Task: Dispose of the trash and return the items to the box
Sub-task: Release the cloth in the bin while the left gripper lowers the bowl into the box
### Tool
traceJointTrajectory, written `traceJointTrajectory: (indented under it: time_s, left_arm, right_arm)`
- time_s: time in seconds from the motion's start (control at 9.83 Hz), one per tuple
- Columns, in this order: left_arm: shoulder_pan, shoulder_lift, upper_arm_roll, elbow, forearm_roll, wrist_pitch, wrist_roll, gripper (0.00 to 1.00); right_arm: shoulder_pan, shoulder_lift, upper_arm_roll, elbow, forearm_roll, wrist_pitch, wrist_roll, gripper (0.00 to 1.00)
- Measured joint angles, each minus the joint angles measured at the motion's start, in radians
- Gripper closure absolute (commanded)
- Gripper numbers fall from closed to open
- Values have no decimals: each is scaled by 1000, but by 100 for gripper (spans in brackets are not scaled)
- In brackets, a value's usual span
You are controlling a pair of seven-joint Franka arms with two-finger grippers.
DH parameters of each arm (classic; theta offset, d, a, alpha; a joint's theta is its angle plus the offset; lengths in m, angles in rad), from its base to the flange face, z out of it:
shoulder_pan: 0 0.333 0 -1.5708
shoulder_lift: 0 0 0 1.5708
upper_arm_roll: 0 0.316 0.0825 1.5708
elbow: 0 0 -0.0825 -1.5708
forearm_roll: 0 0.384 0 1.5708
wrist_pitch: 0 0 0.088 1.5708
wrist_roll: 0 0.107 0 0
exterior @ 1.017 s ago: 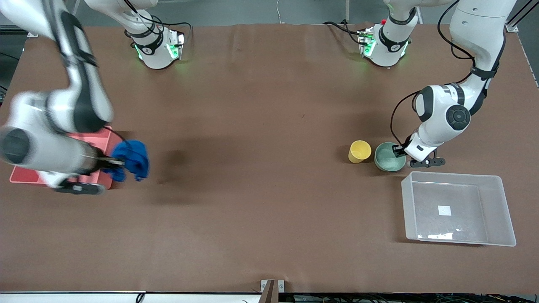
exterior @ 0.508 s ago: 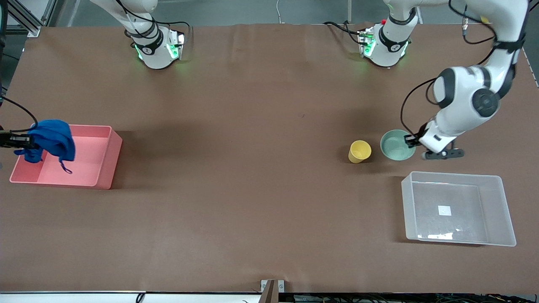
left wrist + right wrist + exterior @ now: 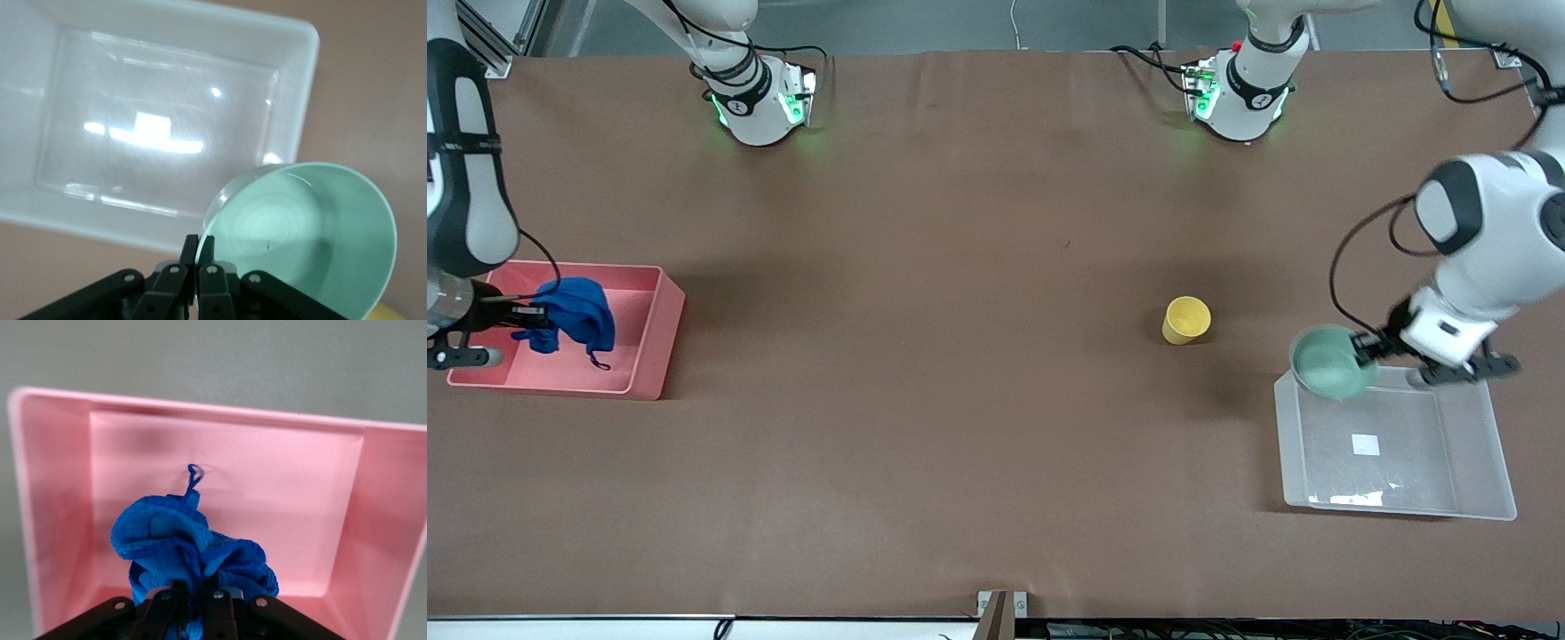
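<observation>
My left gripper is going to release the mint-green bowl in the clear box [image 3: 1335, 438] [image 3: 215, 135], between the white sticker and the side by the cup. The bowl is tilted above the box now.
My right gripper [image 3: 523, 314] is shut on the blue cloth wad [image 3: 574, 310] and holds it over the pink bin [image 3: 654, 342]; in the right wrist view the cloth [image 3: 187, 543] hangs above the pink floor [image 3: 280, 493]. My left gripper [image 3: 1362, 345] is shut on the rim of the mint-green bowl [image 3: 1327, 364] and holds it over the clear box's [image 3: 1489, 471] corner nearest the yellow cup; in the left wrist view the bowl [image 3: 313, 227] is tilted above the box [image 3: 133, 80]. The yellow cup [image 3: 1186, 320] stands upright on the table toward the middle from the clear box.
The two arm bases stand along the table's edge farthest from the front camera. A white sticker [image 3: 1366, 444] lies on the clear box's floor. The brown table [image 3: 960, 356] stretches between the pink bin and the cup.
My left gripper lifted the bowl from beside the cup and carried it over the clear box's corner. My right gripper brought the cloth from beside the pink bin to over it.
</observation>
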Motion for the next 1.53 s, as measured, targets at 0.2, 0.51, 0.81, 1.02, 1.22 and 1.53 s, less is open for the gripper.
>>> traceJointTrajectory:
  time_s: [0.2, 0.51, 0.81, 1.02, 1.22, 1.53]
  left_arm:
    - [13, 177, 29, 201, 0, 0, 7, 99]
    - [57, 366, 32, 332, -62, 3, 50, 99]
    - [60, 423, 29, 329, -114, 2, 117, 90]
    - [53, 433, 25, 317, -114, -2, 119, 51]
    - [56, 420, 29, 315, -114, -8, 173, 0]
    - [54, 263, 27, 331, -114, -126, 224, 0]
  right_arm:
    - [-18, 29, 1, -113, -1, 186, -3, 97]
    - [-20, 83, 4, -146, -2, 274, -3, 0]
    - [-6, 80, 18, -136, -2, 277, -1, 0]
    - [9, 3, 27, -77, -2, 175, -1, 0]
    - [52, -80, 30, 71, -2, -105, 1, 0]
    - [162, -123, 35, 320, -1, -414, 188, 0]
